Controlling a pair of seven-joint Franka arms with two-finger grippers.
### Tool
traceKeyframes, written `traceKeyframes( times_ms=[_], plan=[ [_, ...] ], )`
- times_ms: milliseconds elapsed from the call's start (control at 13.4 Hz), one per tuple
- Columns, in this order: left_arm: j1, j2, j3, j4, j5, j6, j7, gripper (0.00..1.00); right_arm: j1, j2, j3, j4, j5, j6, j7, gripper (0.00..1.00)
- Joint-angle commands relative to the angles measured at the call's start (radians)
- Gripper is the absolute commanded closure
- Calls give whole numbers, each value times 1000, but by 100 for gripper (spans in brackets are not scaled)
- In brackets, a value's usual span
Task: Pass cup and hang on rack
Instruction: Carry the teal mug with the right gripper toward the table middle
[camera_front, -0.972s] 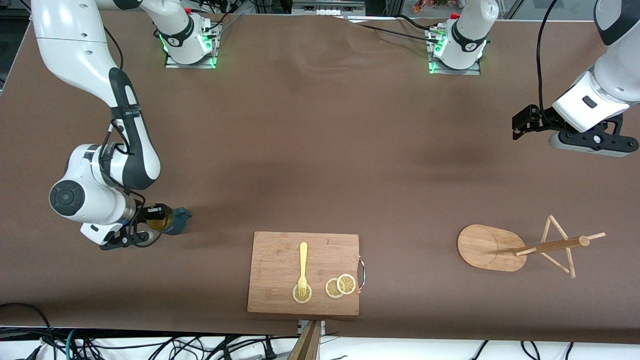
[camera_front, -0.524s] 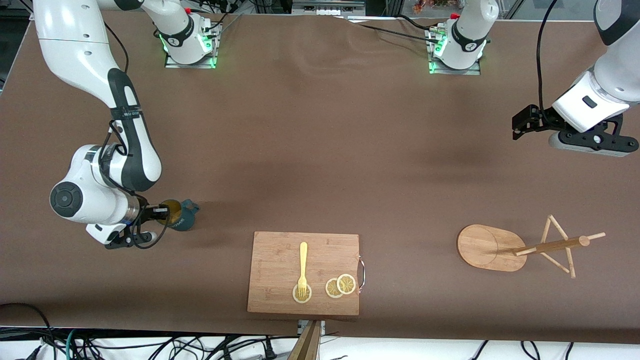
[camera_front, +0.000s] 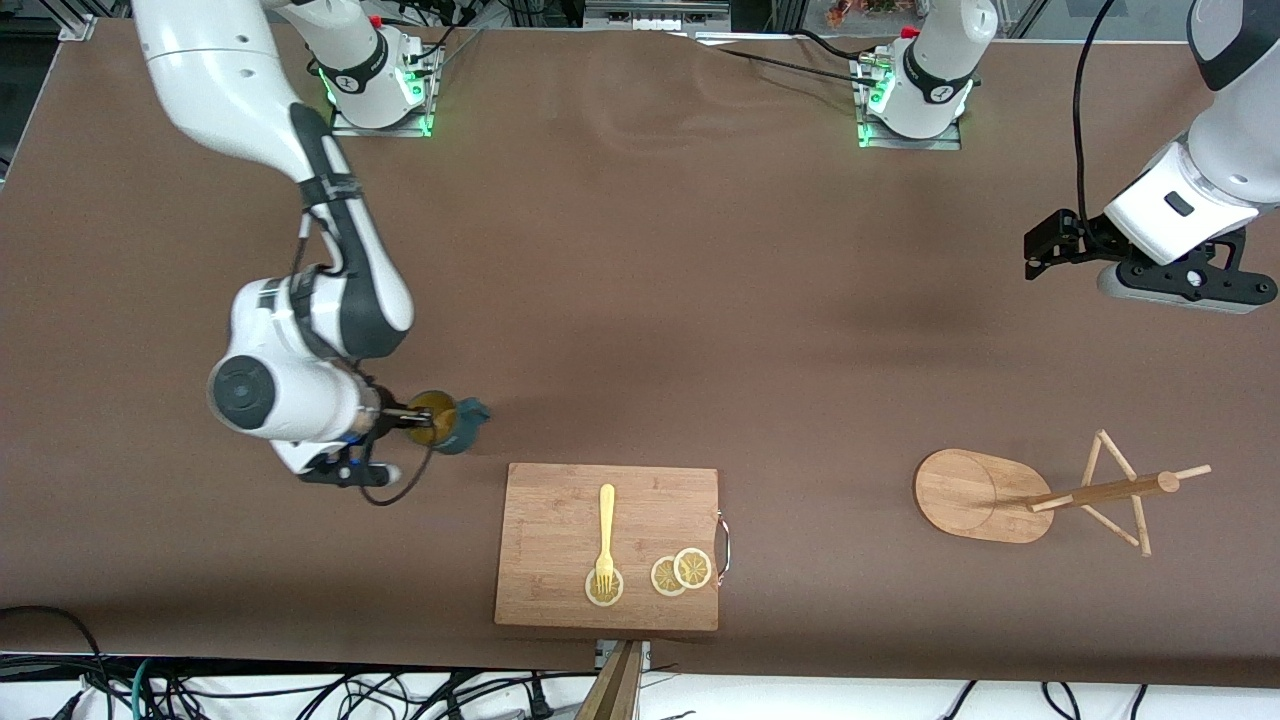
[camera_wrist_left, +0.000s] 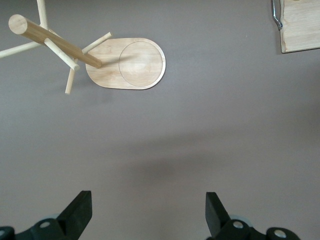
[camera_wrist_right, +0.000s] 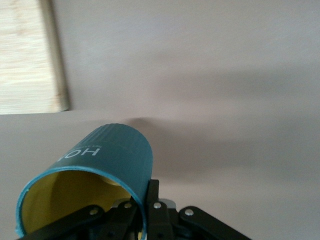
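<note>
My right gripper has the cup. It will let go of it on the bare table (camera_front: 732, 341) well behind the cutting board's handle end.
The cup (camera_front: 458, 423) is dark teal with a yellow inside and hangs tilted over the bare table, just off the cutting board's corner at the right arm's end. My right gripper (camera_front: 418, 420) is shut on its rim. In the right wrist view one finger sits inside the cup (camera_wrist_right: 102, 159) and one outside, with the right gripper (camera_wrist_right: 145, 194) clamped on the wall. The rack (camera_front: 1098, 491) stands on its oval base toward the left arm's end. My left gripper (camera_front: 1042, 246) waits over the table behind the rack (camera_wrist_left: 125, 62). The left gripper (camera_wrist_left: 148, 210) is open and holds nothing.
A wooden cutting board (camera_front: 560, 510) lies near the front edge at mid table. A yellow fork (camera_front: 605, 530) and lemon slices (camera_front: 681, 571) lie on it. The board's corner (camera_wrist_right: 25, 55) shows in the right wrist view. The arm bases (camera_front: 380, 85) stand along the back edge.
My right gripper closed on the cup's rim and carried it sideways toward the table's middle, up to the cutting board's corner. The left arm has not moved.
</note>
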Motion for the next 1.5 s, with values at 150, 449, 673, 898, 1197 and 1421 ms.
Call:
traceKeyframes(
  times_ms=[150,449,673,898,1197,1421],
  plan=[
    [2,3,-6,16,28,-16,-5,0,173,48,22,94,17,-21,355,100],
    [2,3,-6,16,28,-16,-5,0,296,136,63,213,15,-10,621,100],
    [2,3,-6,16,28,-16,-5,0,391,191,61,273,10,11,759,100],
    [2,3,-6,16,28,-16,-1,0,445,194,61,280,10,40,825,100],
    [2,1,-9,16,28,-16,-2,0,501,216,61,278,10,95,919,100],
    [2,0,-12,17,29,-16,4,0,534,228,61,280,9,145,985,100]
  ],
)
